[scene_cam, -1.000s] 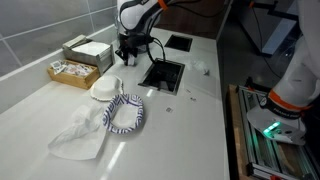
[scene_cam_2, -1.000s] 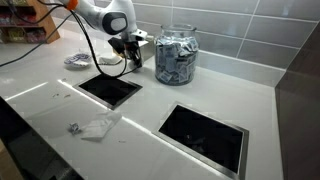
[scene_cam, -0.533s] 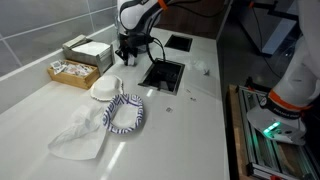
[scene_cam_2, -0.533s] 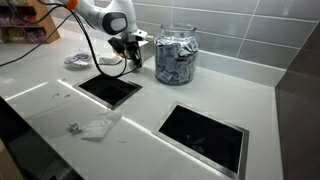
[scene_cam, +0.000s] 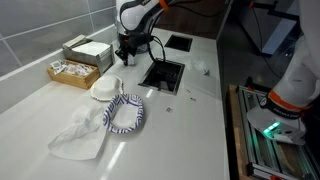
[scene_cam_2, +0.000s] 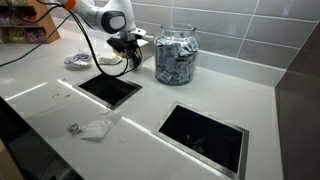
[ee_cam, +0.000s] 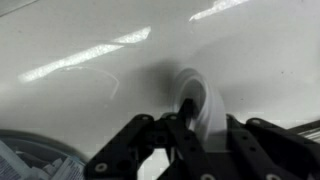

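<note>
The small round white object is tipped on edge between my gripper's fingers, so I should open them, lay it flat on the counter and pinch its rim (ee_cam: pixel 188 76) from one side.
My gripper (scene_cam: pixel 127 57) points down just above the white counter, beside a square opening (scene_cam: pixel 163 74). In an exterior view the gripper (scene_cam_2: pixel 128 62) hangs between a glass jar (scene_cam_2: pixel 176 55) full of packets and the nearer opening (scene_cam_2: pixel 110 88). The wrist view shows a small round white object (ee_cam: pixel 207 98) between the dark fingers (ee_cam: pixel 150 140) of the gripper (ee_cam: pixel 195 118), which sit close against it. The picture is blurred, and what the white thing is stays unclear. The jar's rim (ee_cam: pixel 35 160) shows at the lower left of the wrist view.
A box (scene_cam: pixel 86 49) and a tray of small packets (scene_cam: pixel 72 72) stand by the tiled wall. A white bowl (scene_cam: pixel 104 89), a striped plate (scene_cam: pixel 124 113) and a clear bag (scene_cam: pixel 80 138) lie on the counter. A crumpled wrapper (scene_cam_2: pixel 75 127) lies near a second opening (scene_cam_2: pixel 203 135).
</note>
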Controlling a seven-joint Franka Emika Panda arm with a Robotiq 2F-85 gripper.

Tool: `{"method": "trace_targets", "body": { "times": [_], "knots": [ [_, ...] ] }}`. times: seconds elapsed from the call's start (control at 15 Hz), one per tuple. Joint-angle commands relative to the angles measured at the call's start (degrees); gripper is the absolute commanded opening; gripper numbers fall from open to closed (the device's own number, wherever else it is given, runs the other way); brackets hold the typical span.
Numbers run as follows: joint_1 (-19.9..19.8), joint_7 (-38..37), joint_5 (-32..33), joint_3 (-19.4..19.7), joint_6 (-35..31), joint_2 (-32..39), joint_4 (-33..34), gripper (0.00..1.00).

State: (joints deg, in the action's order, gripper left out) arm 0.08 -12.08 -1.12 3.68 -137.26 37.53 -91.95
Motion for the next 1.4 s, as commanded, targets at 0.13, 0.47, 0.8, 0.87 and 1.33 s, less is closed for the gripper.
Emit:
{"method": "trace_targets", "body": {
  "times": [0.13, 0.47, 0.8, 0.87, 1.33],
  "knots": [
    [2.15, -0.78, 4.28, 1.91, 0.35, -4.77, -4.55, 0.63],
    [2.26, -0.59, 5.5, 1.63, 0.12, -6.69, -5.93, 0.99],
    [1.88, -0.06, 4.81, 1.08, -0.33, -6.84, -6.46, 0.62],
    [1.77, 0.04, 4.73, 1.06, -0.16, -6.7, -6.55, 0.52],
    [0.26, 3.05, 4.6, 1.09, -1.68, -7.91, -8.23, 0.99]
  ]
}}
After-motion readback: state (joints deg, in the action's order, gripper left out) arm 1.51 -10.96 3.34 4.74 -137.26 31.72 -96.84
